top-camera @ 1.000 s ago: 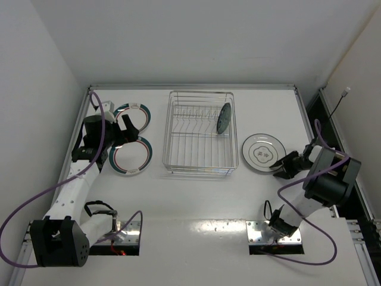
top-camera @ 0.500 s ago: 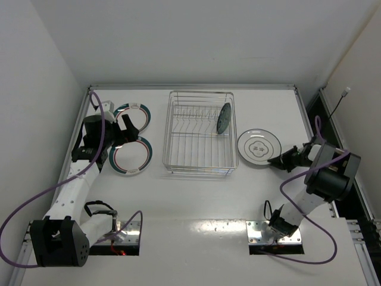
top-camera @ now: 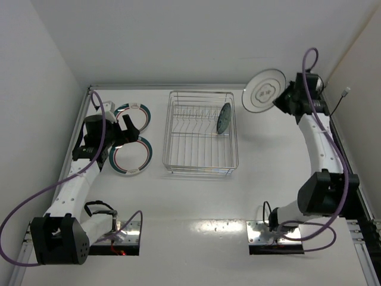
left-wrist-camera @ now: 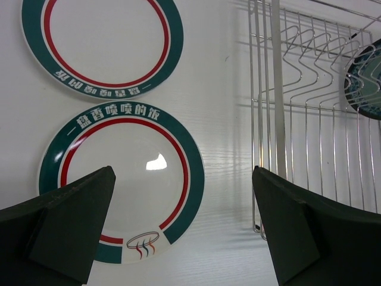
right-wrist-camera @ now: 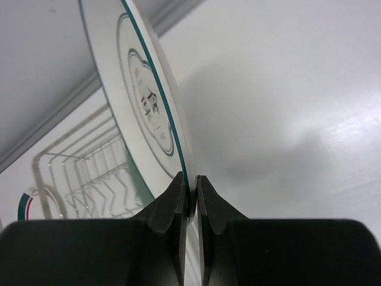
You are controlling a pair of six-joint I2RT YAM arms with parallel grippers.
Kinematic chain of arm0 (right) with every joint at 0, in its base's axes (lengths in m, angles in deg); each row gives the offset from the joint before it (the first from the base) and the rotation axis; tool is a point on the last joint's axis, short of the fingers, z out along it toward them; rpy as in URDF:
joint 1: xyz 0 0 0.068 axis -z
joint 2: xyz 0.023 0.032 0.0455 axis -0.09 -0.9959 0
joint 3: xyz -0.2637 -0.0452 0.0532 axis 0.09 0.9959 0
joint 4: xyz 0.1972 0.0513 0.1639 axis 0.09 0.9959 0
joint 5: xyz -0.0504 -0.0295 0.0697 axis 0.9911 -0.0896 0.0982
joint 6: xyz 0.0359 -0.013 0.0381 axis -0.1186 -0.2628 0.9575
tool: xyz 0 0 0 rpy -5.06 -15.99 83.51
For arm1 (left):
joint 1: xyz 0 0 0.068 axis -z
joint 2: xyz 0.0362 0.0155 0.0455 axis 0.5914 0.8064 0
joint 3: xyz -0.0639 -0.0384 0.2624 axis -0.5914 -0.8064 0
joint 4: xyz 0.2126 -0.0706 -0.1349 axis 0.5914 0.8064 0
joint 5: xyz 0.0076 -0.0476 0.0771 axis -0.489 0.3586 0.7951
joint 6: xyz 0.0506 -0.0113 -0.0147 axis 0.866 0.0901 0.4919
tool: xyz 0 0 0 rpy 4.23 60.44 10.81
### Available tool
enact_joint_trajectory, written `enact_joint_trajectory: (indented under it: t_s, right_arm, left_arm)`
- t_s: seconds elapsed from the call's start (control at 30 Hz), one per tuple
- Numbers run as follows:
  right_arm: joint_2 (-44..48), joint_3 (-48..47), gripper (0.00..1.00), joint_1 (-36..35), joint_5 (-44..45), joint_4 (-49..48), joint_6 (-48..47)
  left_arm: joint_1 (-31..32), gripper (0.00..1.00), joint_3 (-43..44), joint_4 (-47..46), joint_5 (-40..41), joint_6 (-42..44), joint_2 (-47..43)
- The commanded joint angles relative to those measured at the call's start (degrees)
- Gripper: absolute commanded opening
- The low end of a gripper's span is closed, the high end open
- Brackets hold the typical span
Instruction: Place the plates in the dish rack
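Note:
The large white plate, now held high in the air to the right of the dish rack, will go upright in the rack slot (top-camera: 219, 114) (right-wrist-camera: 126, 180) beside the dark teal plate, set there by my right gripper.
My right gripper (top-camera: 281, 99) is shut on the rim of the large white plate with the grey centre mark (top-camera: 262, 90) and holds it high in the air, right of and behind the dish rack (top-camera: 200, 132); the right wrist view shows the plate (right-wrist-camera: 140, 101) edge-on between my fingers (right-wrist-camera: 177, 199). The dark teal plate (top-camera: 223, 118) stands upright in the rack's right side. Two teal-rimmed plates (top-camera: 133, 115) (top-camera: 131, 157) lie flat left of the rack. My left gripper (top-camera: 124, 133) is open and hovers over them; the near plate (left-wrist-camera: 122, 179) lies below it.
The rack's wire edge (left-wrist-camera: 275, 89) and the dark teal plate (left-wrist-camera: 364, 80) show at the right of the left wrist view. A raised rim (top-camera: 190, 87) runs along the table's back, with walls close on the left and right.
My right arm has lifted the large white plate off the table right of the rack and swung it up and back, tilting it on edge. The left arm has not moved.

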Motion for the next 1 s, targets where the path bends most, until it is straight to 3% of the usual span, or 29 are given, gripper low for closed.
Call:
enact_joint_trajectory:
  t_s: [0.0,0.3,0.5,0.67,0.97]
  right_arm:
    - [1.3,-6.85,0.0,-8.85,15.42,4.24,1.46]
    - [-10.47,-22.84,0.0,-27.69,36.63,16.98,-2.05]
    - [-24.01,-41.99,0.0,-35.33,47.78,27.97,-4.24]
    - [-28.85,-46.85,0.0,-36.49,50.44,30.71,-4.78]
    - [-29.38,-45.72,0.0,-37.71,53.87,30.1,-7.32]
  left_arm:
    - [0.44,1.0,1.88,-1.22,-0.66,0.04,-0.15]
    - [0.44,1.0,1.88,-1.22,-0.66,0.04,0.38]
    - [0.44,1.0,1.88,-1.22,-1.19,0.04,0.38]
    - [0.44,1.0,1.88,-1.22,-1.19,0.04,0.38]
    - [0.44,1.0,1.88,-1.22,-1.19,0.04,0.9]
